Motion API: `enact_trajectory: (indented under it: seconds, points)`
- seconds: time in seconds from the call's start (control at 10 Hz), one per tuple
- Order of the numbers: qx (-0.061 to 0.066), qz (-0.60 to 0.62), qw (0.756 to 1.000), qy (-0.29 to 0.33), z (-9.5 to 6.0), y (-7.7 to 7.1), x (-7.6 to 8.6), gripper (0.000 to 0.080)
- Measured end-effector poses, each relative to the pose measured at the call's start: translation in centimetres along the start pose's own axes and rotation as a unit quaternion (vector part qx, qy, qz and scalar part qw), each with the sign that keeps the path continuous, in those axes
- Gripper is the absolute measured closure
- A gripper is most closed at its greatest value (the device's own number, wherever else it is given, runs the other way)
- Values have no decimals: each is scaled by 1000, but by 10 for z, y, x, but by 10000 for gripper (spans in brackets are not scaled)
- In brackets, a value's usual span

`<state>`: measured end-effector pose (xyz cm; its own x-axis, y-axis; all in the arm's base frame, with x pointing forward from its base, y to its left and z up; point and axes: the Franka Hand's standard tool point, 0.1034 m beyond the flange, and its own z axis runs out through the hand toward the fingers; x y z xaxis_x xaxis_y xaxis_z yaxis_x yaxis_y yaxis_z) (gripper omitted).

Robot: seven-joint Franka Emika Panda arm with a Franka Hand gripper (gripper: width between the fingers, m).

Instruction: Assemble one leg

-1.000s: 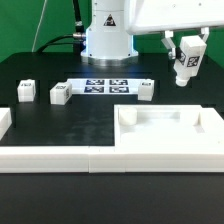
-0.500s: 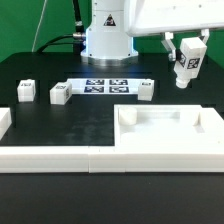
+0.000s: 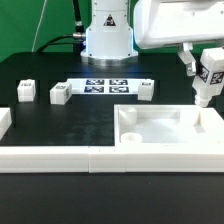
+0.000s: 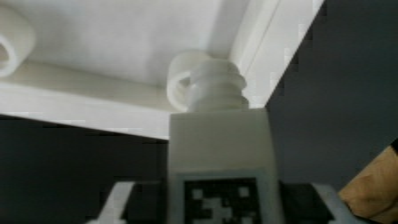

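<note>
Next, I let go of the leg standing upright in the white tray's front corner (image 3: 208,136) (image 4: 187,86) farthest from the marker board.
My gripper (image 3: 209,70) is shut on a leg (image 3: 207,82), a small white block with a black-and-white tag. It holds the leg upright above the near right corner of the large white tray (image 3: 160,140) at the exterior view's right. In the wrist view the leg (image 4: 221,140) fills the middle between my fingers (image 4: 128,203). Its round threaded end (image 4: 203,84) points at the tray's corner wall (image 4: 107,88). A round corner hole (image 4: 11,44) shows at the edge. Three more legs (image 3: 24,91) (image 3: 60,95) (image 3: 146,91) stand on the black table.
The marker board (image 3: 104,87) lies in front of the robot base (image 3: 107,35). Long white border rails (image 3: 45,158) run along the table's front and the exterior view's left edge. The tray has a round hole (image 3: 128,116) at its far left corner.
My gripper has moved toward the exterior camera and toward the exterior view's right with the leg, to over the tray's near right corner.
</note>
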<state>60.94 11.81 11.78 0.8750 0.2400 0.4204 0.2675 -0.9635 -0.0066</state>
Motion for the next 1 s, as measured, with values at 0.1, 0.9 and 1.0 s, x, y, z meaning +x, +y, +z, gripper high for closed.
enact_trajectory:
  seconds: [0.1,0.9,1.0]
  points:
    - [-3,0,1000,14,1,1,0,511]
    - [-18,-8,997,74,24,10,11,511]
    - [-17,-7,997,74,31,10,11,511]
